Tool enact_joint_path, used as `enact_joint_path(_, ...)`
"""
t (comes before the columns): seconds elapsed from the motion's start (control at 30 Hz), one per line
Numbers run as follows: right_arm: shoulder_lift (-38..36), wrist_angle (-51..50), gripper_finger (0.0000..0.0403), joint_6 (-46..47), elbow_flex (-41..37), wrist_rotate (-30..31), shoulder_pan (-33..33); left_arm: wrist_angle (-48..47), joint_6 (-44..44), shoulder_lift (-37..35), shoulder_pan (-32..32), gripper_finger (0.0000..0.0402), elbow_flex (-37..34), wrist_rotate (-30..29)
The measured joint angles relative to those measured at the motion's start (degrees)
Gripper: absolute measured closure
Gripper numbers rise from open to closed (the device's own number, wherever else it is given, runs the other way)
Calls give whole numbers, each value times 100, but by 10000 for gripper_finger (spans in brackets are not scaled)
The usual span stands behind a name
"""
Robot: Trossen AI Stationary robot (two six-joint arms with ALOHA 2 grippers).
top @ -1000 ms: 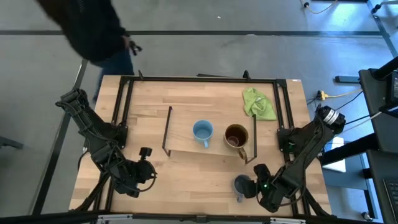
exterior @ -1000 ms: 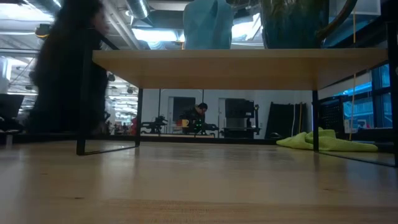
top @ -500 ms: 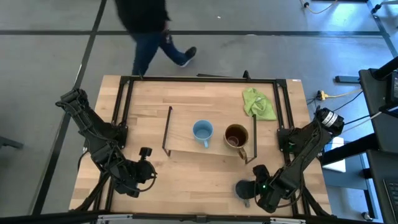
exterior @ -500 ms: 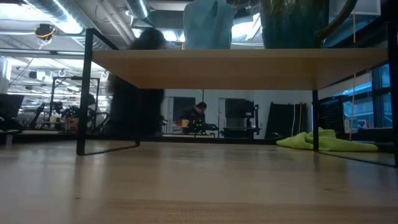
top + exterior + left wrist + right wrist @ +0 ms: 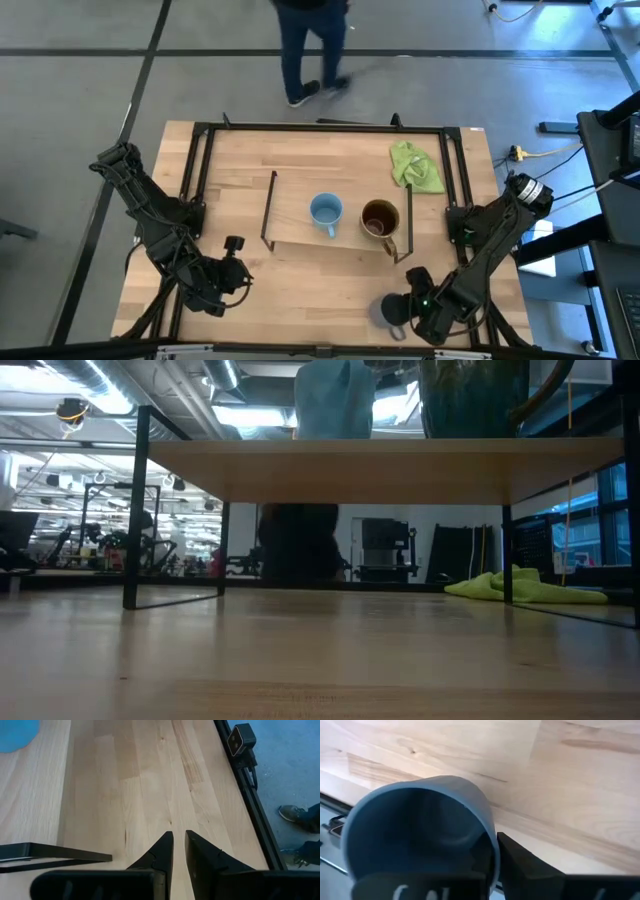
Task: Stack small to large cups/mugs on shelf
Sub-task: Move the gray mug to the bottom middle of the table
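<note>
Next, my right gripper sets the dark grey-blue mug down on the bare wood, in between the table's near edge and the shelf's near edge (image 5: 317, 309).
On the shelf (image 5: 300, 232) stand a light blue mug (image 5: 326, 211) and a brown mug (image 5: 379, 217), both upright on their bases; the low view shows them above the shelf board (image 5: 380, 470). A dark grey-blue mug (image 5: 388, 311) is at the table's near right, with my right gripper (image 5: 403, 304) shut on it. In the right wrist view its open mouth (image 5: 415, 837) faces the camera. My left gripper (image 5: 236, 263) waits part open over bare table at the near left, nothing between its fingers (image 5: 165, 847). My right gripper has the dark grey-blue mug by its wall at the rim (image 5: 490, 845). One finger (image 5: 520, 865) lies on the outside of the wall; the other seems to be inside the mug, in shadow. Whether the mug is clear of the table, I cannot tell.
A lime-green cloth (image 5: 415, 166) lies at the far right, beside the shelf's right end frame (image 5: 408, 222). A black frame (image 5: 320, 127) runs round the tabletop. A person (image 5: 312, 45) walks on the floor beyond the far edge. Bare wood lies between the shelf and the near edge.
The dark grey-blue mug has shifted a little toward the table's near edge at my right gripper. A person has walked along the far side of the table from left to right.
</note>
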Motion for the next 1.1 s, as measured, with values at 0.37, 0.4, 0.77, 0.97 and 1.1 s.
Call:
enact_joint_path(0.37, 287, 70, 385, -144, 556, 435, -184, -4, 31, 0, 0, 358, -1, -229)
enact_joint_path(0.4, 391, 60, 381, -213, 673, 435, -228, -4, 89, -1, 0, 358, -1, -247)
enact_joint_path(0.77, 1511, -49, 386, -1045, 2049, 604, -793, -4, 152, 0, -11, 358, 0, -247)
enact_joint_path(0.97, 1936, -99, 373, -1544, 2777, 842, -1133, -3, 150, 0, -13, 358, -1, -146)
enact_joint_path(1.1, 2137, -98, 383, -1725, 3002, 837, -1267, -4, 133, -2, -98, 358, 0, -142)
